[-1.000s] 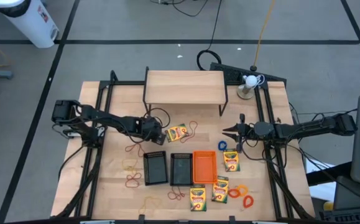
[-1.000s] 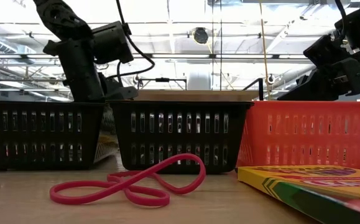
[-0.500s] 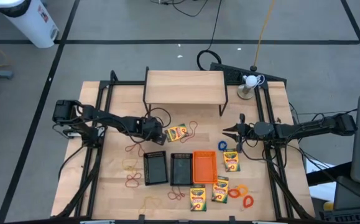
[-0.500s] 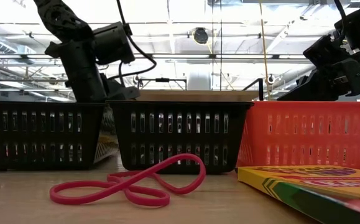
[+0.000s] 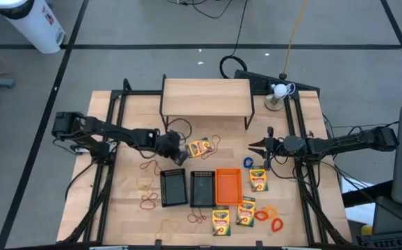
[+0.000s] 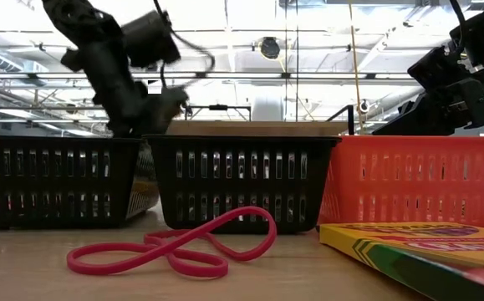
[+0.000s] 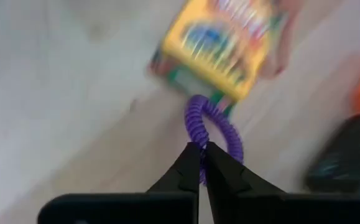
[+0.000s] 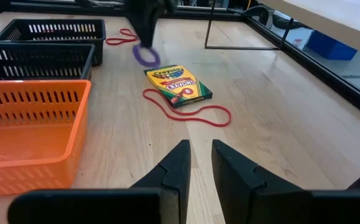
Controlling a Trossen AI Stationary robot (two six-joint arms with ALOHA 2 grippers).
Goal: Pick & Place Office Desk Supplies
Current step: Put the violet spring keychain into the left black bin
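Note:
I will open my left gripper to let go of the purple coiled band in the black tray (image 5: pixel 176 199) that is farthest from the orange tray.
My left gripper (image 5: pixel 178 154) is shut on a purple coiled band (image 7: pixel 214 121), right beside a yellow-and-green crayon box (image 5: pixel 198 147) that lies flat on the table. A thin red rubber band (image 8: pixel 192 112) lies against that box. Two black mesh trays (image 5: pixel 173 187) (image 5: pixel 202 187) and an orange one (image 5: pixel 228 185) stand side by side toward the near edge. My right gripper (image 8: pixel 199 155) waits on the table's right, fingers a little apart, with nothing between them. My left gripper pinches the purple coiled band at one spot of its loop (image 7: pixel 199 144) between its two fingertips. The fingers slant down from the table's left. The rest of the loop (image 8: pixel 145 56) hangs below the fingers, just by the crayon box's corner.
A light wooden shelf (image 5: pixel 206 97) stands at the back, with a white ball on a stand (image 5: pixel 279 90) to its right. More crayon boxes (image 5: pixel 257 179) (image 5: pixel 221 221) and loose bands (image 5: pixel 248 162) (image 5: pixel 148 203) lie around the trays.
My left gripper has risen a little next to the crayon box and its wrist has rolled; it is blurred in the low view. My right arm has kept still.

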